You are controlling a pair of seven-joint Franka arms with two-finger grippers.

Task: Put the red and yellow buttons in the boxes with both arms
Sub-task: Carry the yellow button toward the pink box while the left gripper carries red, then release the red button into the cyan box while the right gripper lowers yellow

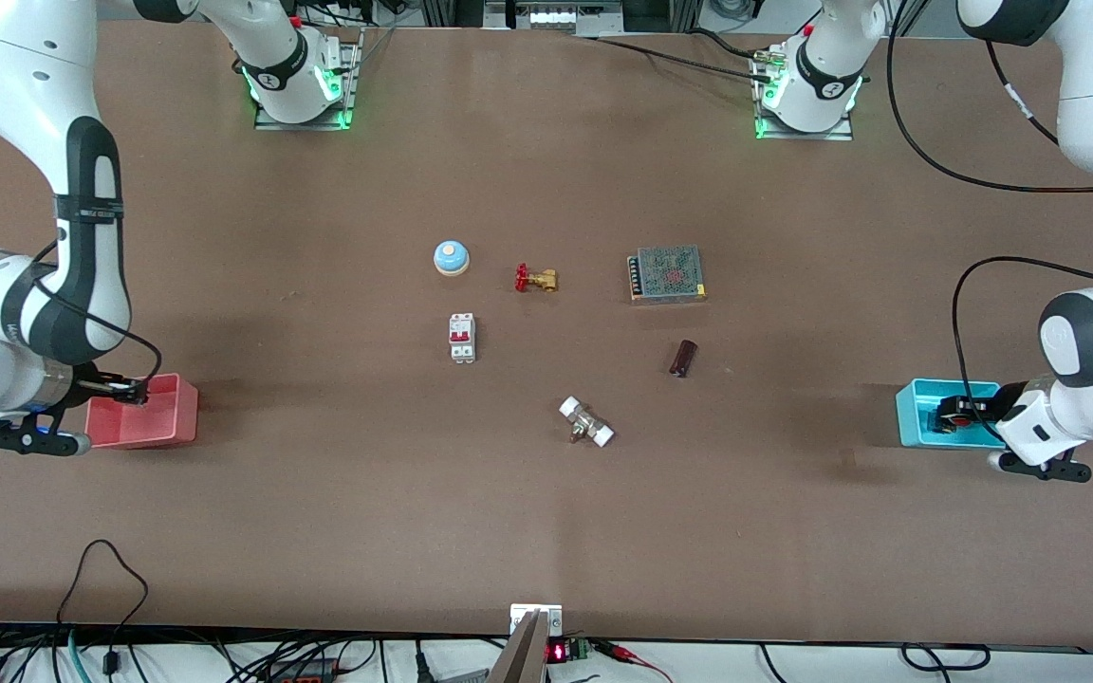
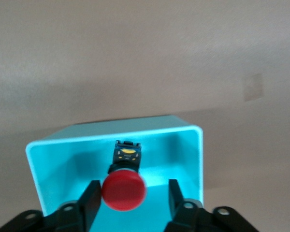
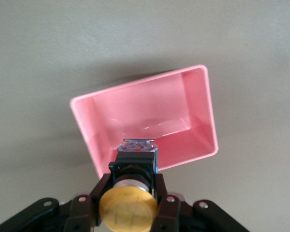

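Next, my right gripper takes the yellow button, now held over the box's rim, to the middle of the bottom inside the pink-red box (image 1: 142, 405) (image 3: 147, 128). It will let go of the button there.
My left gripper (image 1: 956, 417) is down inside the cyan box (image 1: 917, 417) at the left arm's end of the table. In the left wrist view its fingers (image 2: 91, 195) stand open around the red button (image 2: 124, 189). One finger is close beside the cap and the other stands farther from it. The button lies in the cyan box (image 2: 111, 131). My right gripper (image 1: 134, 391) is over the edge of the pink-red box (image 1: 162, 427) at the right arm's end. It is shut on the yellow button (image 3: 128, 209), held over the rim of the pink-red box (image 3: 183, 121).
Mid-table stand a blue dome bell (image 1: 451, 257), a brass valve with a red handwheel (image 1: 536, 279), a white circuit breaker (image 1: 462, 338), a metal mesh power supply (image 1: 667, 274), a dark cylinder (image 1: 683, 358) and a white-ended fitting (image 1: 586, 422).
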